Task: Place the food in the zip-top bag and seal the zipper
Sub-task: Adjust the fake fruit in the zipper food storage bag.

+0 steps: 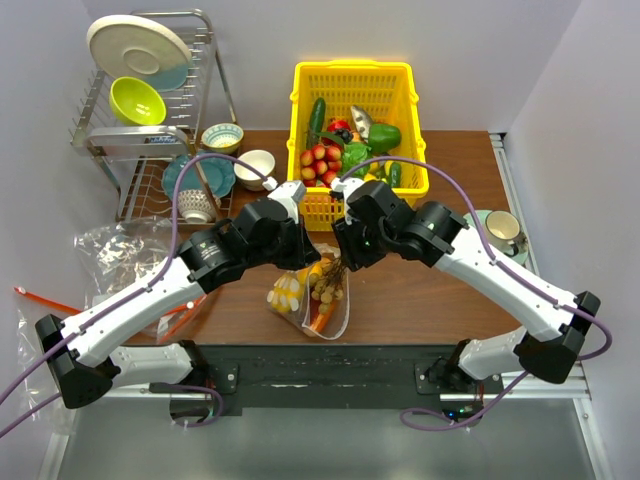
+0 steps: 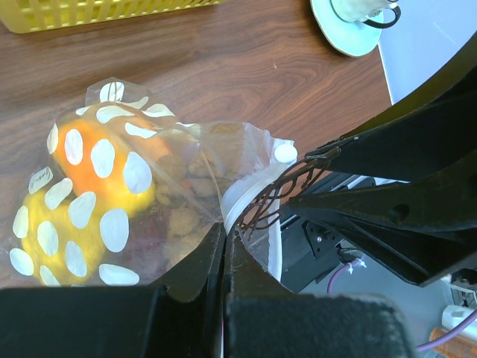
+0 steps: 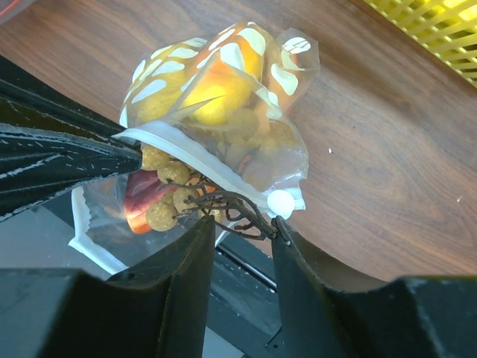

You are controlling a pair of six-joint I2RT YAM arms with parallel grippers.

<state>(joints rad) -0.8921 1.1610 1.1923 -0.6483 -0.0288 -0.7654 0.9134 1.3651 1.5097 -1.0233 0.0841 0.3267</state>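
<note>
The berry cluster's dark stem pokes out by the zipper's end; next my right gripper grips and tucks it inside the bag (image 3: 170,200) before sealing.
The dotted zip-top bag (image 1: 312,292) is near the table's front edge, its mouth held up above the table. My left gripper (image 2: 226,228) is shut on the whitish zipper (image 2: 243,195) at the mouth. Inside the bag are an orange slice (image 2: 95,160) and a yellow piece (image 2: 52,233). My right gripper (image 3: 243,224) is open at the mouth. The dark stem (image 3: 232,206) of the brown berry cluster (image 3: 168,195) sticks out between its fingers. A yellow pepper (image 3: 212,93) and a red-pink piece (image 3: 141,198) show through the bag. In the top view both grippers, left (image 1: 303,256) and right (image 1: 347,256), meet over the bag.
A yellow basket (image 1: 305,100) of toy vegetables stands behind the grippers. A dish rack (image 1: 200,60) and bowls (image 1: 255,168) are at the back left. A cup on a saucer (image 1: 503,232) sits at the right. Clear bags with a red-orange strip (image 1: 120,255) lie at the left.
</note>
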